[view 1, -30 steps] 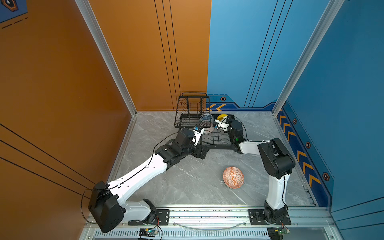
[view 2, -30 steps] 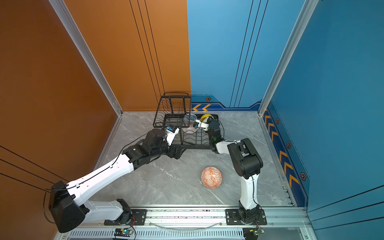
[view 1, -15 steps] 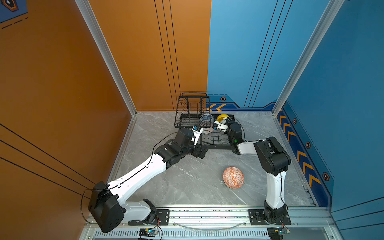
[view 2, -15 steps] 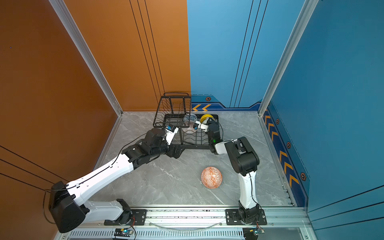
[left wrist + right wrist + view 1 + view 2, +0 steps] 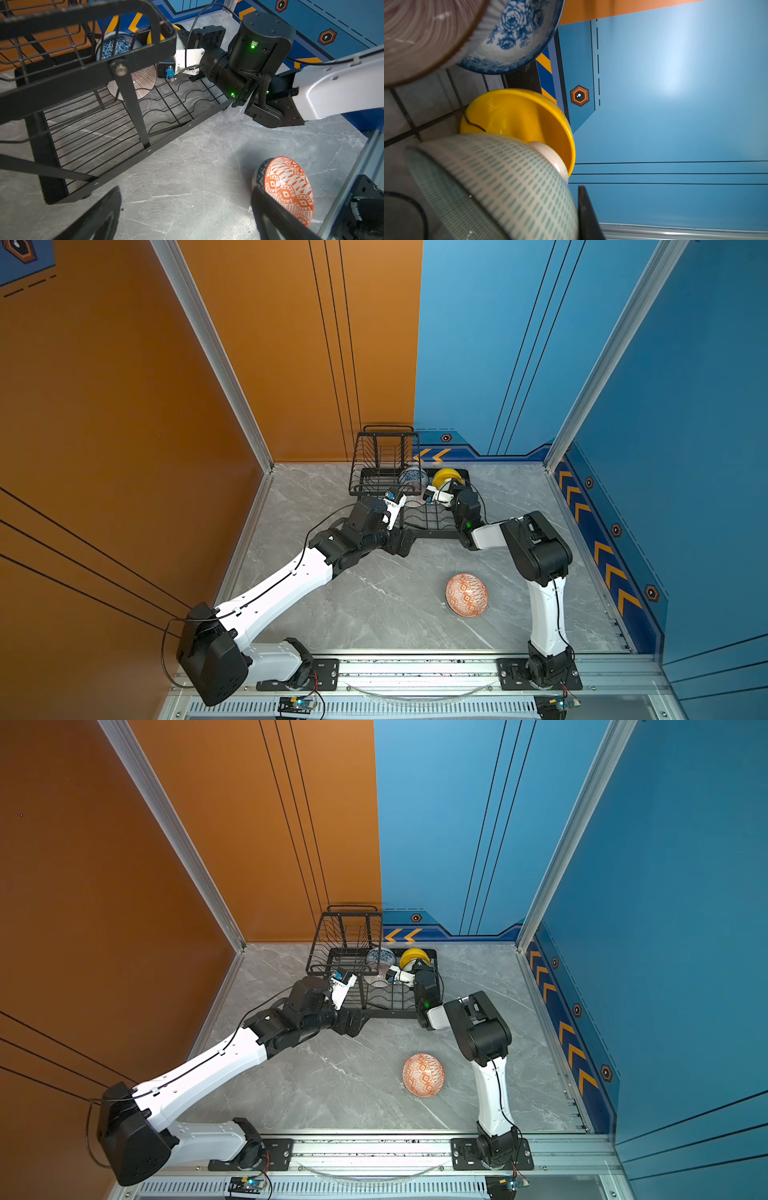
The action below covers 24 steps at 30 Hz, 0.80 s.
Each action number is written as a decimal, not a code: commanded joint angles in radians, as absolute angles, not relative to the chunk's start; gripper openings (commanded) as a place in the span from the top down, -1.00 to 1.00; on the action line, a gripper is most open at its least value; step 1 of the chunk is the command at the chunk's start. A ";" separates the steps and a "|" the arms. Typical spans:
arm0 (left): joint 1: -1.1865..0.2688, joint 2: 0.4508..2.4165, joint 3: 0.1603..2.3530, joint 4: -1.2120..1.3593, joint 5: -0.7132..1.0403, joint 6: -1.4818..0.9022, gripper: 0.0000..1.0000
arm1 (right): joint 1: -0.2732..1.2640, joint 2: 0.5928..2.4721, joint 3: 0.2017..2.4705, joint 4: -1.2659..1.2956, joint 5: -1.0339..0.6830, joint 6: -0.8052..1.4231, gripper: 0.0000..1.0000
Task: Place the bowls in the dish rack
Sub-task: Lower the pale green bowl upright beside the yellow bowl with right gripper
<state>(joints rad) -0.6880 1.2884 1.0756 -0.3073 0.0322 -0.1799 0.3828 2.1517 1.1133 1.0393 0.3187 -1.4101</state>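
I need to set the green-white patterned bowl down on edge in the rack (image 5: pixel 449 496) (image 5: pixel 474 188) with my right gripper, just in front of the yellow bowl.
The black wire dish rack (image 5: pixel 374 489) (image 5: pixel 332 969) (image 5: pixel 133 62) stands at the back. In it stand on edge a blue-white floral bowl (image 5: pixel 411 477) (image 5: pixel 517 31), a yellow bowl (image 5: pixel 446 479) (image 5: pixel 517 114) and a pinkish striped bowl (image 5: pixel 141 83) (image 5: pixel 421 35). My right gripper (image 5: pixel 451 489) (image 5: pixel 569 205) is shut on the wall of a green-white patterned bowl (image 5: pixel 500 182), right beside the yellow one over the rack's base. My left gripper (image 5: pixel 401 541) (image 5: pixel 187 220) hangs open and empty over the floor at the rack's front. An orange-white bowl (image 5: pixel 466 594) (image 5: pixel 423 1074) (image 5: pixel 288 187) lies on the floor.
The rack's raised basket tier (image 5: pixel 384 456) sits on its left half, close above my left wrist. Orange wall (image 5: pixel 166 406) on the left, blue wall (image 5: pixel 685 448) on the right and at the back. A metal rail (image 5: pixel 415 668) carries both arm bases in front.
The right arm's elbow has swung a little toward the rack, still holding the green-white bowl. The left arm has hardly moved.
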 commanded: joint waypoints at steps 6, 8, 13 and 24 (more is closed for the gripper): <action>-0.673 1.264 1.065 -0.325 0.049 -0.181 -0.96 | 0.393 2.160 1.148 1.098 0.315 -1.388 1.00; -0.673 1.265 1.063 -0.325 0.049 -0.181 -0.96 | 0.393 2.145 1.146 1.046 0.306 -1.379 1.00; -0.670 1.264 1.062 -0.326 0.050 -0.181 -0.96 | 0.393 2.120 1.144 0.957 0.284 -1.349 1.00; -0.667 1.264 1.064 -0.327 0.058 -0.179 -0.96 | 0.391 2.083 1.177 0.745 0.266 -1.321 1.00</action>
